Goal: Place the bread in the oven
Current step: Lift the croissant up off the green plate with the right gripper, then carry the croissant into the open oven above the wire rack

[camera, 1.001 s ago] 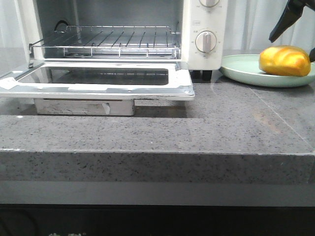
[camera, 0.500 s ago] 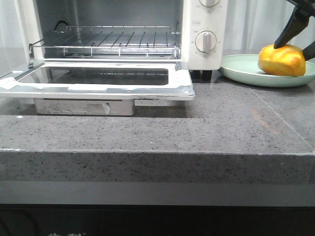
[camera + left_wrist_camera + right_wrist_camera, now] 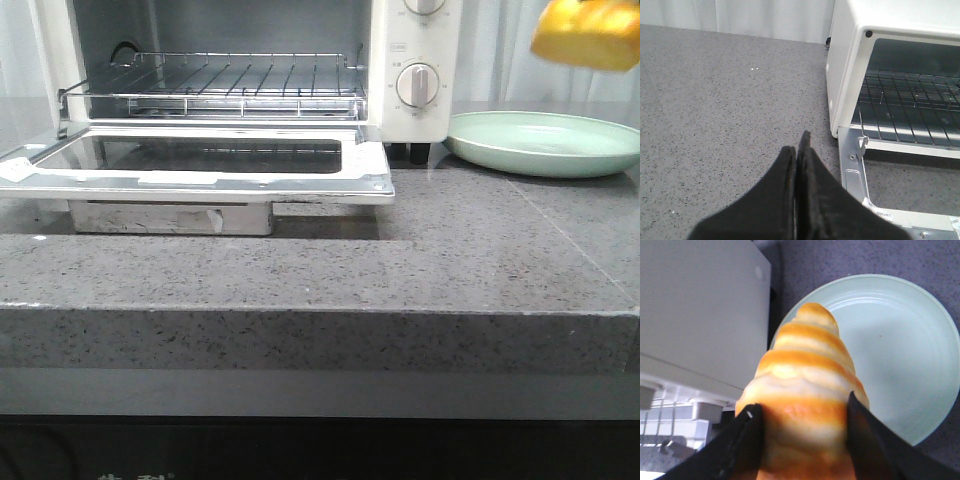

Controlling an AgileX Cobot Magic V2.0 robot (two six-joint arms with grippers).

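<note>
The robot's right gripper needs to release the bread on the middle of the wire rack (image 3: 222,60) inside the white oven.
The golden-yellow bread (image 3: 586,32) hangs in the air at the top right of the front view, above the pale green plate (image 3: 545,142). In the right wrist view my right gripper (image 3: 801,415) is shut on the bread (image 3: 805,385), one black finger on each side, with the plate (image 3: 900,355) below it. The white oven (image 3: 410,60) stands at the left with its glass door (image 3: 200,160) dropped open and the wire rack (image 3: 235,80) showing. My left gripper (image 3: 799,145) is shut and empty, over the counter beside the oven's (image 3: 900,30) left front corner.
The grey speckled counter (image 3: 480,250) steps down at its front edge. The open door juts out over the counter in front of the oven. Round white knobs (image 3: 418,84) sit on the oven's right panel next to the plate.
My right gripper came down on the bread on the plate, shut on it and lifted it up off the plate. The plate now lies bare.
</note>
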